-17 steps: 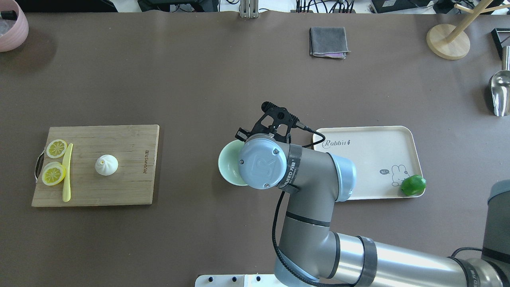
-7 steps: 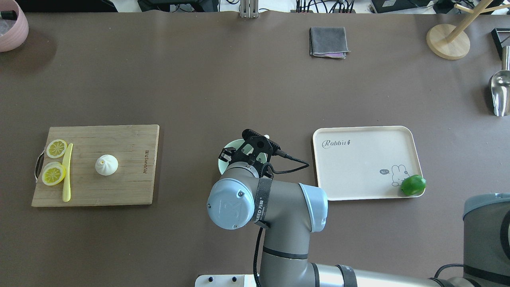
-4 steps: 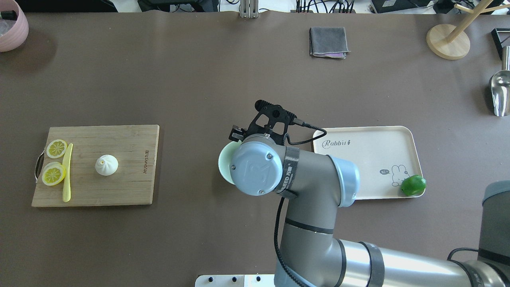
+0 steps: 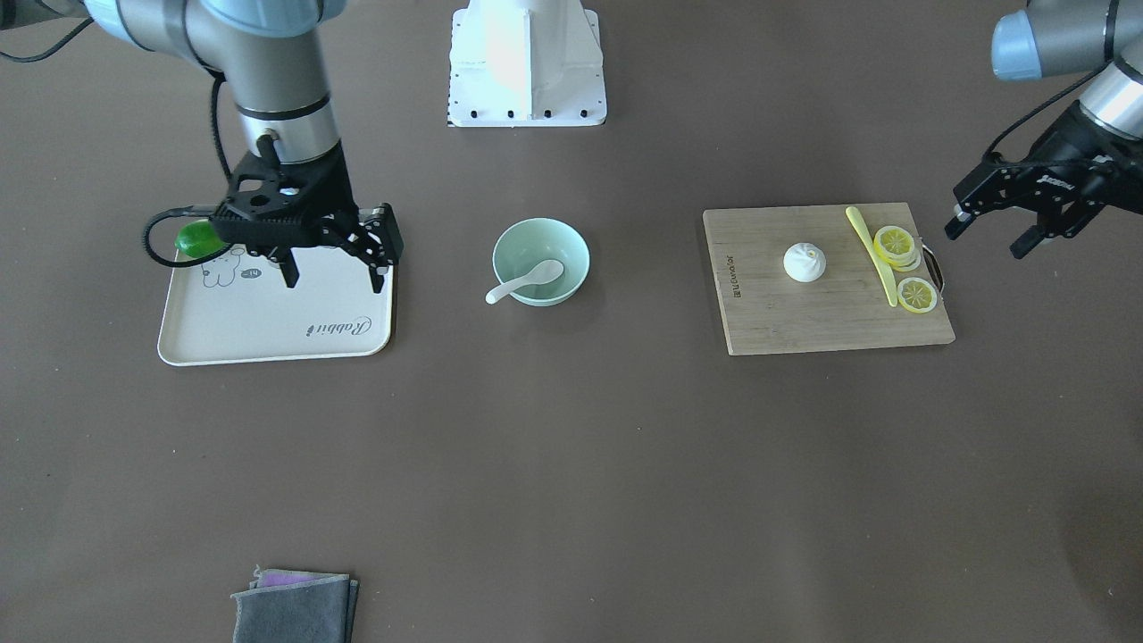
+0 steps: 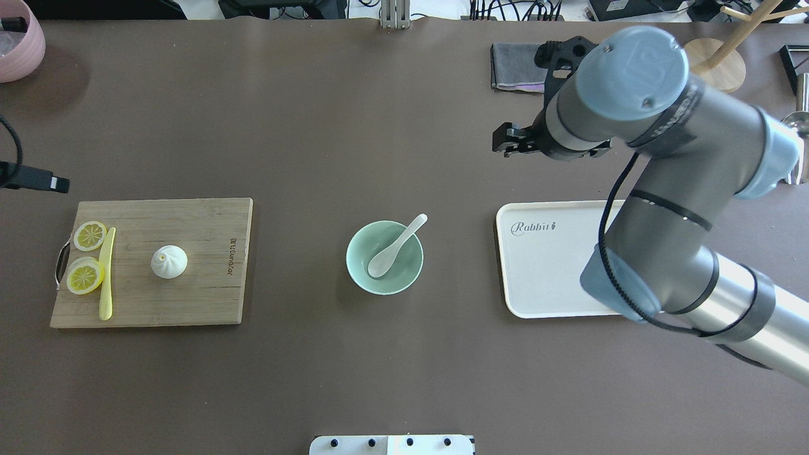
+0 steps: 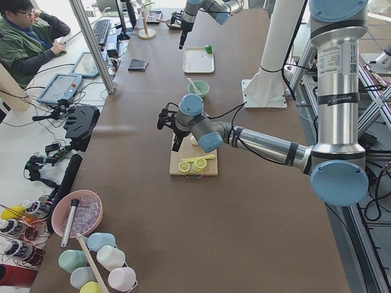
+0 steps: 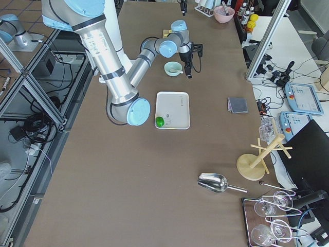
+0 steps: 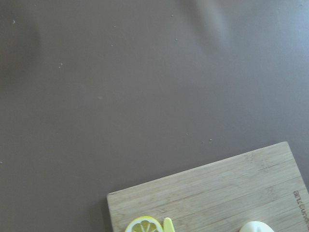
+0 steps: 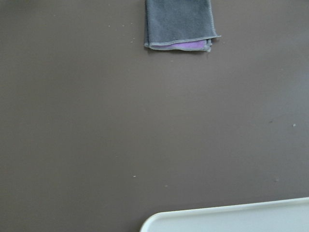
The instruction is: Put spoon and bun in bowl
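Next, my left gripper closes across the middle of the white bun (image 4: 804,262), which is on the wooden cutting board next to the yellow knife.
The white spoon (image 5: 397,245) lies in the mint-green bowl (image 5: 357,278), scoop inside and handle over the far right rim; both show in the front view, spoon (image 4: 522,281) and bowl (image 4: 571,237). The white bun (image 5: 169,261) sits on the wooden cutting board (image 5: 208,297), and it also shows in the front view (image 4: 805,262) and at the bottom edge of the left wrist view (image 8: 258,227). My right gripper (image 4: 333,277) is open and empty above the tray's far left corner. My left gripper (image 4: 987,239) is open and empty, off the board's outer end.
A cream tray (image 5: 543,265) with a green lime (image 4: 192,239) lies right of the bowl. Lemon slices (image 5: 85,276) and a yellow knife (image 5: 106,278) share the board. A grey cloth (image 9: 178,21), a pink bowl (image 5: 19,44) and a metal scoop (image 5: 793,148) lie at the edges.
My right arm has swung away from over the bowl to the far side of the tray, and the spoon now shows lying in the bowl. My left gripper has come in at the left edge.
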You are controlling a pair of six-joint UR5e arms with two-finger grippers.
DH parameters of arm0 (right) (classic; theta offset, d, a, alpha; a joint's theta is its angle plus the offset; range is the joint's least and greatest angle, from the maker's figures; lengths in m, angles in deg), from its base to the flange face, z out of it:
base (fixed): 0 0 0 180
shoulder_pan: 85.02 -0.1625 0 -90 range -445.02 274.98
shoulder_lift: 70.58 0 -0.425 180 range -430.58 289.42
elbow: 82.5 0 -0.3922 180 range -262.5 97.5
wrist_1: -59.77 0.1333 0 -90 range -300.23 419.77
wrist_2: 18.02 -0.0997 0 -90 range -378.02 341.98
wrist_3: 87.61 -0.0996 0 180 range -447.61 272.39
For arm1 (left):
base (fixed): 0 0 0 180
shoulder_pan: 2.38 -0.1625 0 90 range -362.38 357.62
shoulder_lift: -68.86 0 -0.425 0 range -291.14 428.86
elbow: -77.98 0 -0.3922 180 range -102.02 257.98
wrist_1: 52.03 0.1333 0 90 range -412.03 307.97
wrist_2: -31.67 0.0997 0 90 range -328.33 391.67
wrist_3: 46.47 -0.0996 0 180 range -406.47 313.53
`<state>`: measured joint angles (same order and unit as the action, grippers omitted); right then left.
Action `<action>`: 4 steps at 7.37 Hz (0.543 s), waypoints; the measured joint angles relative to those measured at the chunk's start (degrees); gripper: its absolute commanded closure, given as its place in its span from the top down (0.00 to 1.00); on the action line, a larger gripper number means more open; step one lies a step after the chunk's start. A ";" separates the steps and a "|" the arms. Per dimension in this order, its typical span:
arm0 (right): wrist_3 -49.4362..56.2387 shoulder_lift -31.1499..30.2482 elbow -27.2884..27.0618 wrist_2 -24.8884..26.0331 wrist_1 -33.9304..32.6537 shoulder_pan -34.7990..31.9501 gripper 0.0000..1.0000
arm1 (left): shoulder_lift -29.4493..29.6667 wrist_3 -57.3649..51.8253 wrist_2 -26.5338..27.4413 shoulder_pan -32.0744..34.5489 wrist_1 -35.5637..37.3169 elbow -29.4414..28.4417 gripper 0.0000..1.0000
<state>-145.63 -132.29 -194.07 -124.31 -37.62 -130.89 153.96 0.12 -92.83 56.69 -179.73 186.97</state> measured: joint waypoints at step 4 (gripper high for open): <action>36.38 -12.80 -0.12 -19.26 0.12 -19.70 1.00 | 2.26 11.88 18.82 -20.39 0.23 -1.17 0.93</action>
<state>-109.25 -145.09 -194.18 -143.58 -37.50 -150.59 156.22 11.99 -74.02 36.30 -179.50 185.80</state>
